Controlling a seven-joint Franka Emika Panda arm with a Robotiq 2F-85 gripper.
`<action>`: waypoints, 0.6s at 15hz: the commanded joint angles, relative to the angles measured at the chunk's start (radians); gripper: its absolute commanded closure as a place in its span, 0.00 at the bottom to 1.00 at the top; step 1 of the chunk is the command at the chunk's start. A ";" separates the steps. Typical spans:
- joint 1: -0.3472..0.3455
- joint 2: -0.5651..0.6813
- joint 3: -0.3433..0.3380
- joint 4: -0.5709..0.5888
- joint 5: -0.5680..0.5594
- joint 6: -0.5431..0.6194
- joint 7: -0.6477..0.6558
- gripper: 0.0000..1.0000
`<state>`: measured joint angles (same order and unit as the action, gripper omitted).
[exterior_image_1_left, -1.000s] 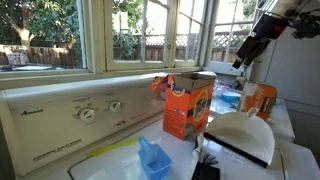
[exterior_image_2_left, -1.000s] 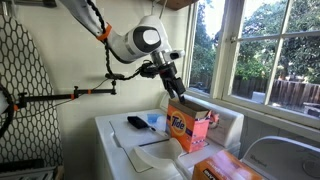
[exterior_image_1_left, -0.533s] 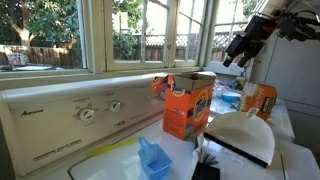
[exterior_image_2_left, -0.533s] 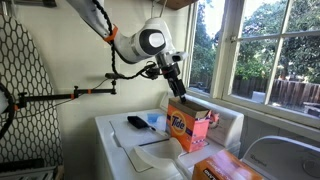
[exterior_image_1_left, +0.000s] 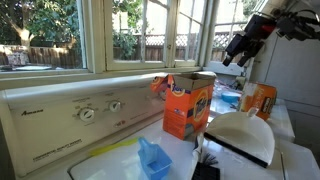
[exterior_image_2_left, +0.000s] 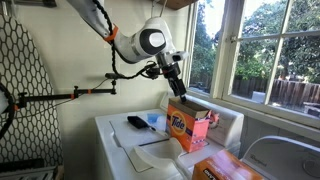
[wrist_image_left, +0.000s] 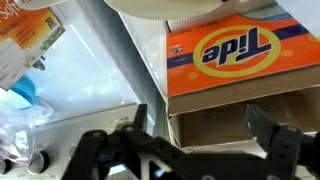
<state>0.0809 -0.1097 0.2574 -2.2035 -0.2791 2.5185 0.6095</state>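
My gripper is to close next on the Tide detergent box's top edge (exterior_image_1_left: 211, 79) (wrist_image_left: 178, 104) above the side facing the white dustpan, at the corner closest to the second orange box.
An orange Tide detergent box (exterior_image_1_left: 188, 104) stands open-topped on the white washer top; it also shows in the other exterior view (exterior_image_2_left: 190, 126) and in the wrist view (wrist_image_left: 240, 60). My gripper (exterior_image_1_left: 240, 50) hangs in the air above the box, apart from it, also seen in an exterior view (exterior_image_2_left: 175, 80). In the wrist view its two black fingers (wrist_image_left: 200, 125) are spread wide over the box's open brown inside and hold nothing.
A blue scoop (exterior_image_1_left: 152, 158) and a white dustpan (exterior_image_1_left: 243, 135) lie on the washer top. A second orange box (exterior_image_1_left: 260, 98) stands further back. Control dials (exterior_image_1_left: 88, 113) line the back panel below the windows. A dark flat object (exterior_image_2_left: 138, 122) lies on the lid.
The gripper moved a little toward the box between one second and half a second ago. Since then nothing has visibly moved.
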 joint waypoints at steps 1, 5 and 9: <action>0.018 0.006 -0.018 0.008 0.026 -0.005 -0.020 0.00; 0.030 0.032 -0.030 0.047 0.111 -0.044 -0.087 0.00; 0.026 0.068 -0.041 0.101 0.143 -0.104 -0.102 0.00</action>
<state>0.0932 -0.0829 0.2347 -2.1609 -0.1636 2.4818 0.5268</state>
